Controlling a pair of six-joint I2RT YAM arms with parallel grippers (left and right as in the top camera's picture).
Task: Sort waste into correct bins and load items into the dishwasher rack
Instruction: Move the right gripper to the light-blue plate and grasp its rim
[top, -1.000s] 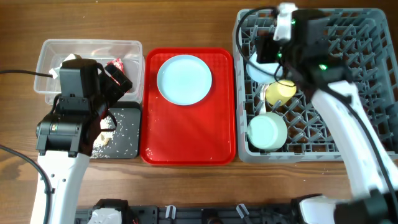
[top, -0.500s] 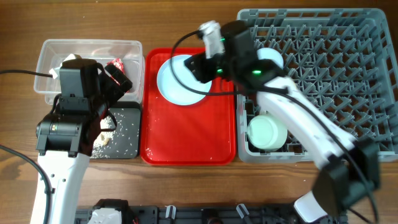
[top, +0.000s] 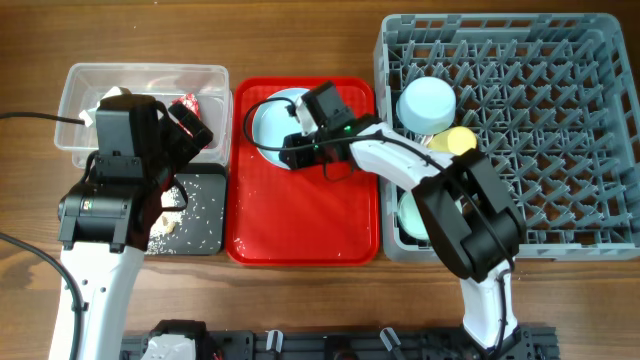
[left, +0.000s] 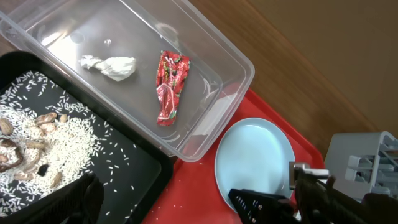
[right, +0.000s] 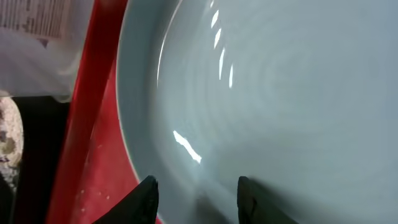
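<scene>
Next, I back off and take the rim (left: 292, 149) facing the rack, because my right gripper reaches across the light blue plate to its rim near the clear tub.
The light blue plate (top: 272, 118) lies at the back of the red serving tray and shows in the left wrist view (left: 258, 158). My right gripper (top: 287, 150) is open, its fingertips (right: 196, 193) low over the plate's near-left rim (right: 280, 93). My left gripper (top: 188, 128) is open and empty above the clear tub (top: 80, 80) and the black tray (top: 205, 235). The red wrapper (left: 171, 84) and the tissue wad (left: 112, 66) lie in the tub. Rice scraps (left: 56, 143) lie in the black tray. The grey rack (top: 560, 130) holds the pale blue-white bowl (top: 425, 103), the yellow cup (top: 460, 140) and the pale green bowl (top: 408, 215). The fork and spoon are out of view.
The red serving tray (top: 300, 220) sits between the bins and the rack, with a few rice grains on it. My right arm stretches from the rack's front-left corner across to the plate. A black cable runs at the table's left edge (top: 30, 118).
My right arm has swung left from the rack's back-left corner onto the red tray and lowered to the plate. The blue-white bowl in the rack is uncovered, but the arm now partly hides the yellow cup. The left arm has not moved.
</scene>
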